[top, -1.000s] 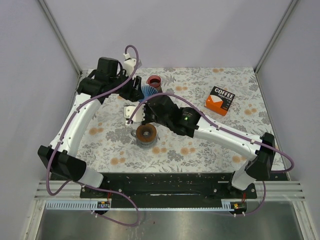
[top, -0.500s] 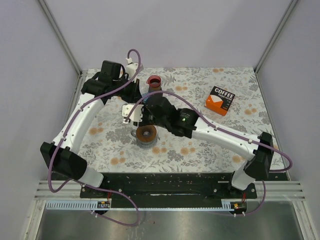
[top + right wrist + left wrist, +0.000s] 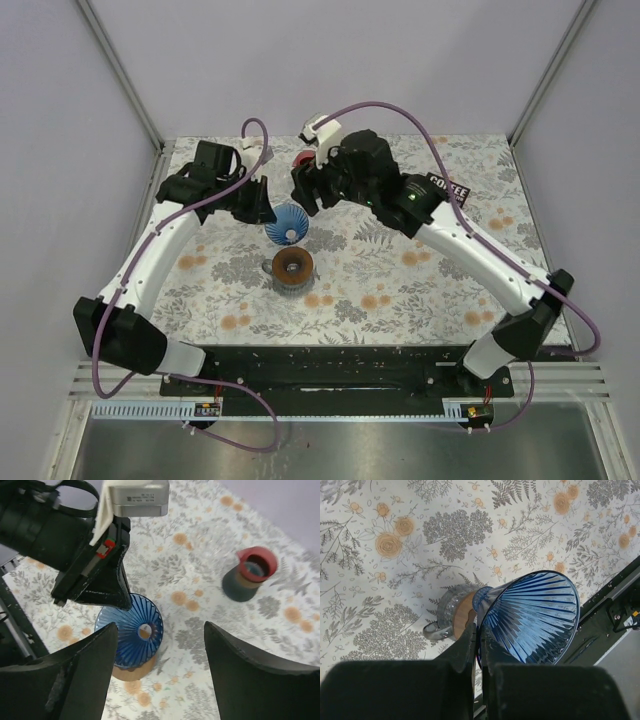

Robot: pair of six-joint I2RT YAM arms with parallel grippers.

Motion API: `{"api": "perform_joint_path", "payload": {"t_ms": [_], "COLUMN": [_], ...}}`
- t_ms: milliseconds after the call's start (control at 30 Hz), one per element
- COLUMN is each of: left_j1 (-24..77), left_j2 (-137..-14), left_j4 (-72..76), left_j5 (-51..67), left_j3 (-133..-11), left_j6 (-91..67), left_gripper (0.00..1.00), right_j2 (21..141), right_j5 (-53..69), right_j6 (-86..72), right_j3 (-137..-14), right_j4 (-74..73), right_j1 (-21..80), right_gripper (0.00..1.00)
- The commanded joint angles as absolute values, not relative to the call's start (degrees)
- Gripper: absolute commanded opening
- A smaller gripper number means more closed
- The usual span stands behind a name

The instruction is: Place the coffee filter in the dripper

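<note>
My right gripper should first take the dripper's free rim (image 3: 306, 218) and help seat it on the wooden collar, because the blue dripper hangs tilted in my left gripper.
My left gripper (image 3: 258, 207) is shut on the rim of the blue ribbed dripper (image 3: 288, 224), one finger inside the cone and one outside (image 3: 477, 630). The dripper (image 3: 535, 615) hangs tilted in the air, just above and behind a glass server with a wooden collar (image 3: 292, 268). In the right wrist view the dripper (image 3: 131, 626) shows its open mouth and bottom hole, with nothing inside. My right gripper (image 3: 160, 630) stands open and empty above it, raised toward the back (image 3: 312, 190). The coffee filter is not in view.
A dark cup with a red top (image 3: 252, 570) stands at the back of the floral table (image 3: 400, 290). An orange-and-black coffee box (image 3: 452, 190) lies back right, partly behind my right arm. The black rail (image 3: 615, 605) runs along the near edge.
The right gripper opened and pulled away toward the back right. The left gripper shut on the dripper's rim and took it over from the right gripper.
</note>
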State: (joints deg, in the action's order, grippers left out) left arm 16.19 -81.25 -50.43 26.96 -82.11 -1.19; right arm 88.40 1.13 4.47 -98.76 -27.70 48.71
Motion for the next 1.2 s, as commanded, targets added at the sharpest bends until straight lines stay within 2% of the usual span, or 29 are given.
{"api": "perform_joint_path", "payload": {"t_ms": [0,200,400,600,833,1167], "left_j1": [16.2,15.5,15.1,15.1,15.1,15.1], "left_j2": [-76.9,-75.5,-75.1,-73.5,-73.6,-74.2], "left_j4": [-46.7,-47.4,-47.2,-47.8,-49.3,-48.1], "left_j5": [28.1,29.9,31.2,32.9,34.6,35.3], "left_j3": [-80.3,-77.9,-76.4,-72.9,-70.4,-67.9], "left_j6": [-4.0,-4.0,-4.6,-4.7,-3.1,-2.9], "left_gripper": [0.00,0.00,0.00,0.00,0.00,0.00], "right_j2": [95.7,100.5,102.9,104.0,103.4,105.8], "right_j5": [2.6,0.4,3.8,4.8,7.9,6.3], "right_j6": [-7.0,-7.5,-8.2,-10.1,-12.0,-11.3], "right_j3": [-103.8,-106.5,-106.0,-106.1,-101.1,-99.8], "right_j4": [-36.4,-41.7,-42.9,-45.8,-44.0,-43.7], "right_j1": [49.3,49.3,49.3,49.3,49.3,48.9], "right_gripper": [0.75,0.59,0.31,0.00,0.00,0.00]}}
